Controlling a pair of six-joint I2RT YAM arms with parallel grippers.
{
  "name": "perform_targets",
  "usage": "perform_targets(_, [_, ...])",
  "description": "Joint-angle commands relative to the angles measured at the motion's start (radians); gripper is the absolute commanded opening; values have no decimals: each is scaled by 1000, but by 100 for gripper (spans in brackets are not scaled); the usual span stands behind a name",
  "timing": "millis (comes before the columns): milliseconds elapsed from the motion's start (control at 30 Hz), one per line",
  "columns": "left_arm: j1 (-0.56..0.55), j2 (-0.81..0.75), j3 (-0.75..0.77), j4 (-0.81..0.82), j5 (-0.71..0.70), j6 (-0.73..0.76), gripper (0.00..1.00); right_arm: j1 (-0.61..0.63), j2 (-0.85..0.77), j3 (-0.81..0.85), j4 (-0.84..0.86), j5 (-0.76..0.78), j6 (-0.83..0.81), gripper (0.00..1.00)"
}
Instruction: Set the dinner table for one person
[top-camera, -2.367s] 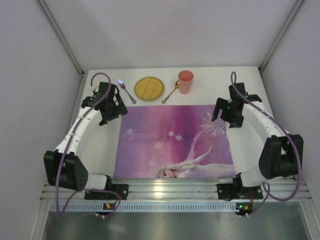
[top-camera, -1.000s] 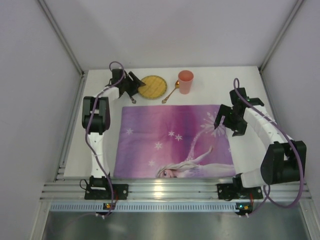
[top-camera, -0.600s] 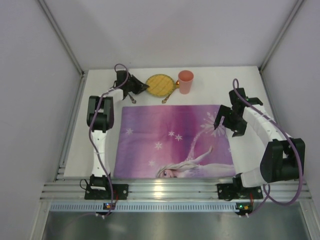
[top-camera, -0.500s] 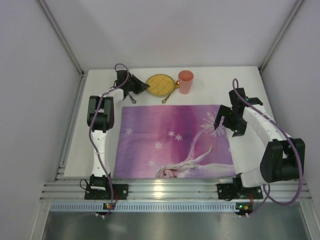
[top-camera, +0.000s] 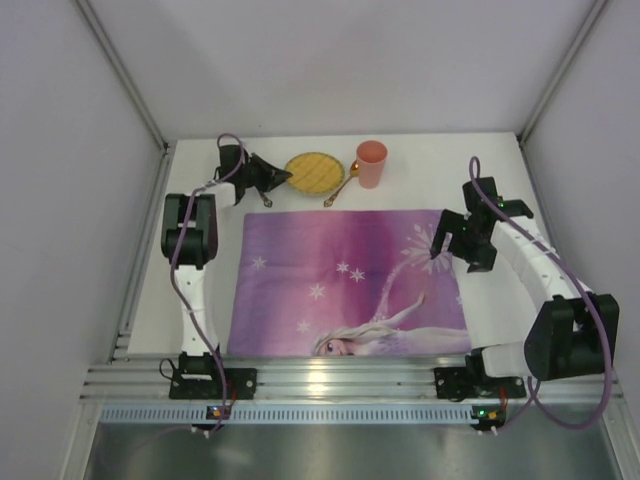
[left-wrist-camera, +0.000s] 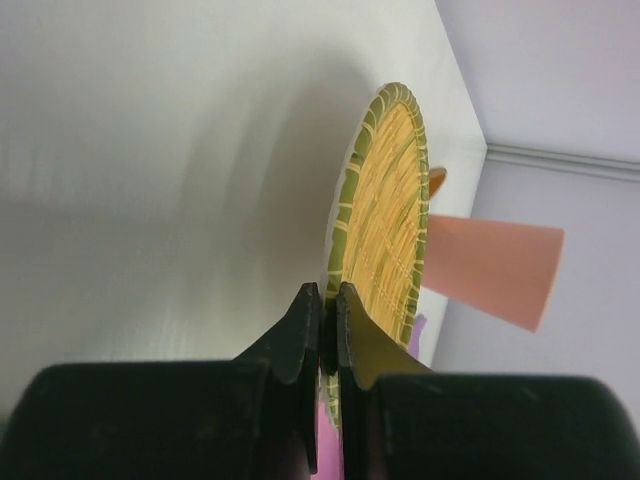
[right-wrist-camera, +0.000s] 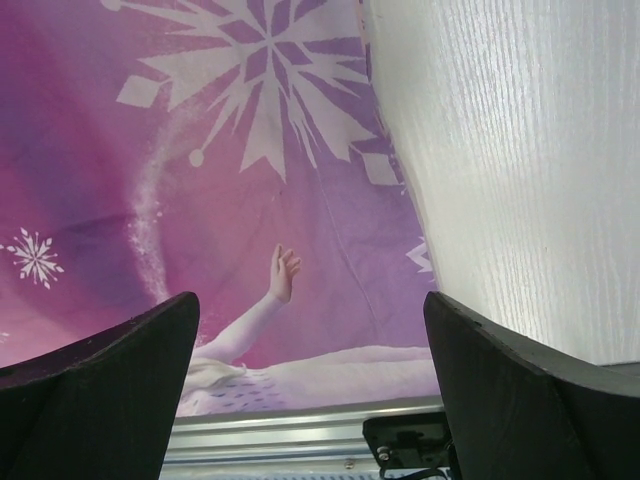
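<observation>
Next, my left gripper lets go of the yellow woven plate on the purple placemat's middle (top-camera: 343, 283), just behind the blonde hair of the printed figure.
On the white dinner table (top-camera: 430, 165), a round yellow woven plate (top-camera: 315, 172) lies at the back, between my left arm and a pink cup (top-camera: 371, 163). My left gripper (top-camera: 283, 177) is shut on the plate's left rim. The left wrist view shows the jaws (left-wrist-camera: 327, 292) pinching the green-edged rim of the plate (left-wrist-camera: 385, 200), with the cup (left-wrist-camera: 490, 265) behind it. A gold spoon (top-camera: 341, 185) lies between plate and cup. My right gripper (top-camera: 452, 250) hangs open and empty over the right edge of the purple placemat (top-camera: 340, 280); nothing sits between its fingers (right-wrist-camera: 310, 300).
The handle end of a fork (top-camera: 266, 201) peeks out under my left arm, just behind the placemat's far left corner. The placemat (right-wrist-camera: 250, 150) covers the middle of the table (right-wrist-camera: 520, 150). An aluminium rail (top-camera: 330, 380) runs along the near edge, and walls close in both sides.
My left gripper has shut on the plate's left rim. The plate slid a little right, then back left. The right arm has barely shifted.
</observation>
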Motion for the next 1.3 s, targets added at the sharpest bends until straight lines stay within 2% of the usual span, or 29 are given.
perform_targets(0, [-4,-238,-88,134,128,-21,0,5,-65,36,8,-7,-10,95])
perform_targets(133, [-72,-462,-357,125,150,56,0,5,-88,44,15,-49,-4,95])
perform_targets(300, [-144,-670,-653,101,130,119,0,3,-94,47,25,-75,-10,95])
perform_targets(433, [-254,-794,-769,0,89,214,0,3,-103,44,29,-87,-15,95])
perform_targets(567, [-357,-880,-882,-4,-31,228,0,3,-118,43,28,-107,-15,95])
perform_targets(667, [-388,-923,-962,35,-72,205,0,3,-131,49,23,-115,-15,95])
perform_targets(900, [-394,-928,-1011,-63,-151,266,0,3,-79,148,19,-144,-10,95])
perform_targets(933, [-394,-926,-1018,-70,-154,277,4,3,-62,206,29,-176,-11,95])
perform_targets(967, [-394,-924,-1019,-92,-162,286,12,3,-22,237,41,-196,-10,95])
perform_targets(1033, [-394,-931,-1022,-117,-183,307,35,5,23,329,101,-265,-7,96])
perform_targets(1067, [-394,-934,-1024,-125,-188,315,54,3,82,364,120,-280,-2,96])
perform_targets(1100, [-394,-947,-1024,-145,-194,320,61,3,119,407,135,-288,4,96])
perform_targets(1133, [-394,-957,-1022,-149,-203,323,74,5,157,500,138,-296,22,96])
perform_targets(1167, [-392,-964,-1010,-155,-205,327,97,3,237,548,144,-299,34,96])
perform_targets(1267, [-391,-977,-925,-241,-206,349,98,9,404,717,172,-325,109,96])
